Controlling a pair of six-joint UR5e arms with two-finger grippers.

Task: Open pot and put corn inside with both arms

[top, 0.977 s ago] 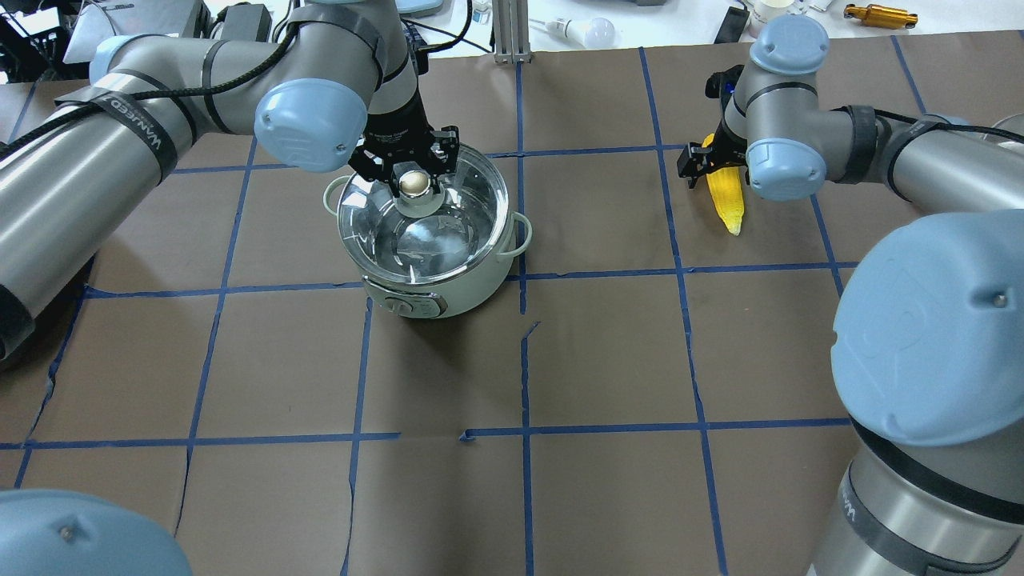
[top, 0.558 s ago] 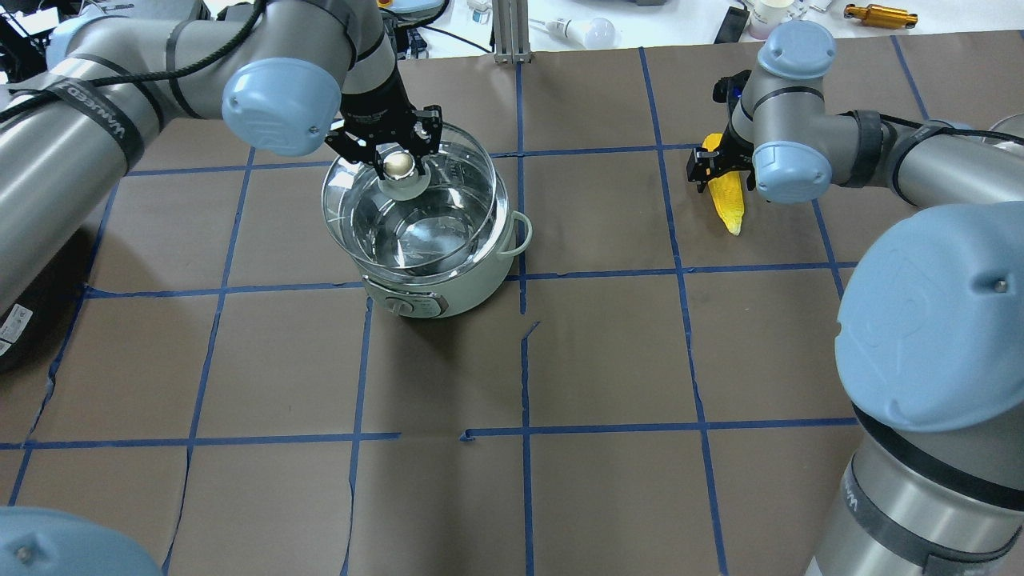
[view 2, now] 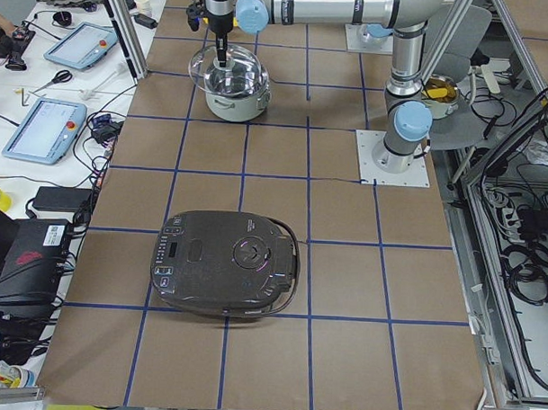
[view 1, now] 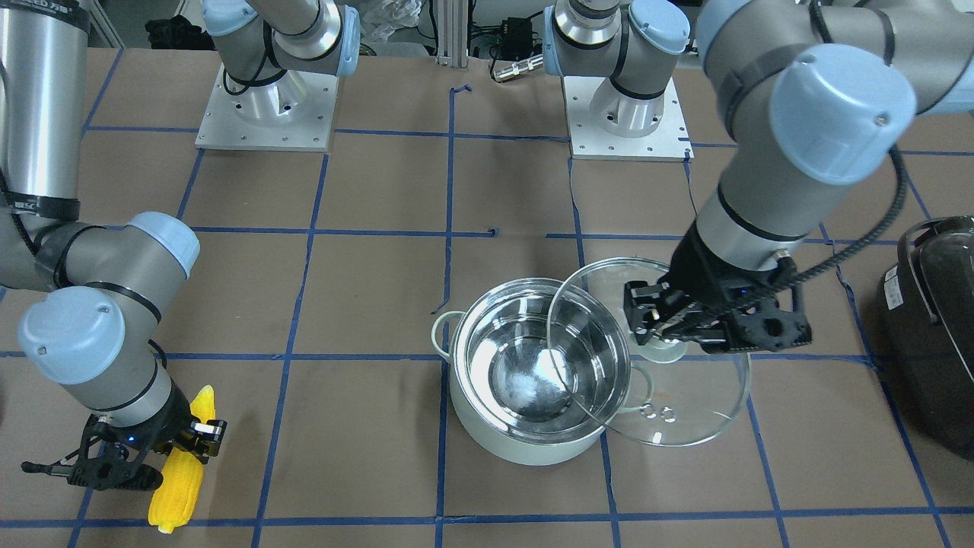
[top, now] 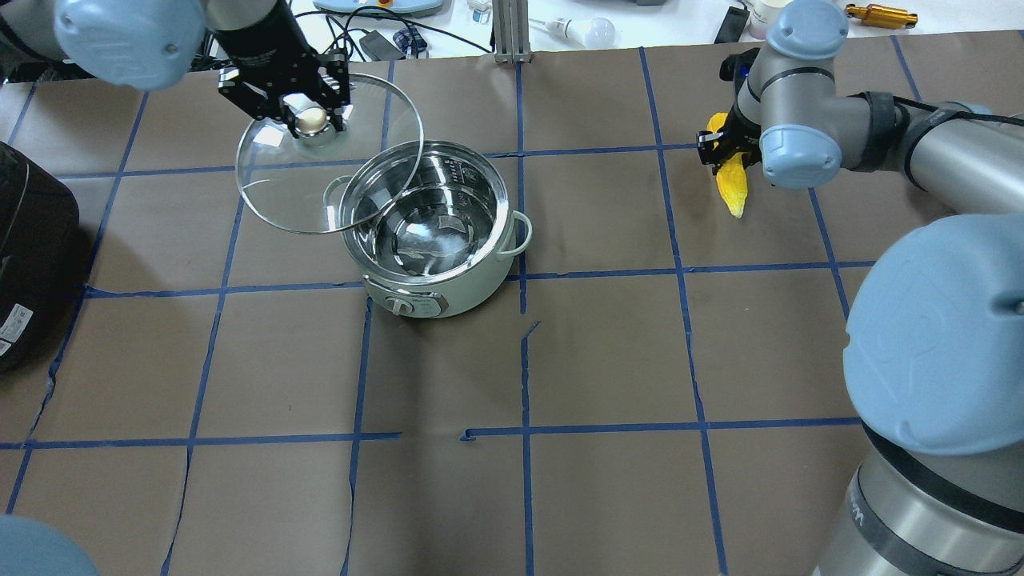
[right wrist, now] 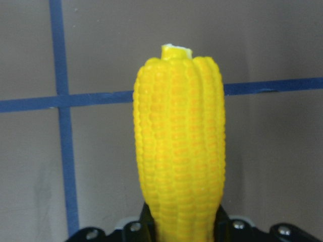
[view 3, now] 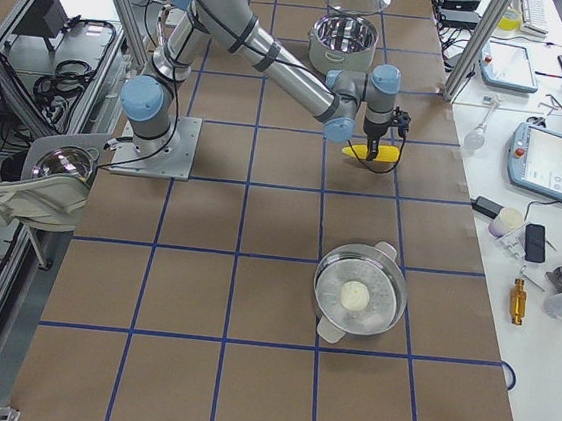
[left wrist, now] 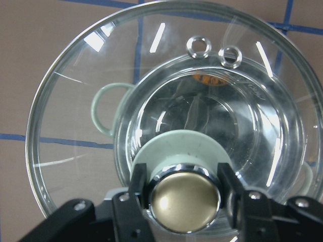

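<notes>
Next, my left gripper releases the glass lid so that it stays on the table (view 1: 752, 365), in the space between the pot and the black appliance.
The mint-green pot (top: 436, 240) stands uncovered, its steel interior empty; it also shows in the front view (view 1: 533, 434). My left gripper (top: 310, 122) is shut on the brass knob (left wrist: 185, 201) of the glass lid (top: 280, 192) and holds the lid tilted in the air, beside and partly over the pot's rim (view 1: 685, 411). My right gripper (top: 724, 152) is shut on the yellow corn (top: 733, 188), low over the table far to the pot's right. The corn fills the right wrist view (right wrist: 179, 151). I cannot tell whether it touches the table.
A bulky black appliance (top: 32, 240) sits at the table's left end, near the held lid (view 1: 932, 327). A steel steamer pan (view 3: 358, 294) stands at the table's right end. The arm bases (view 1: 266, 106) are on the robot's side. Clutter lies beyond the far edge.
My left gripper has lifted the lid off the pot and carried it up and to the left. My right gripper has shifted slightly toward the far edge with the corn.
</notes>
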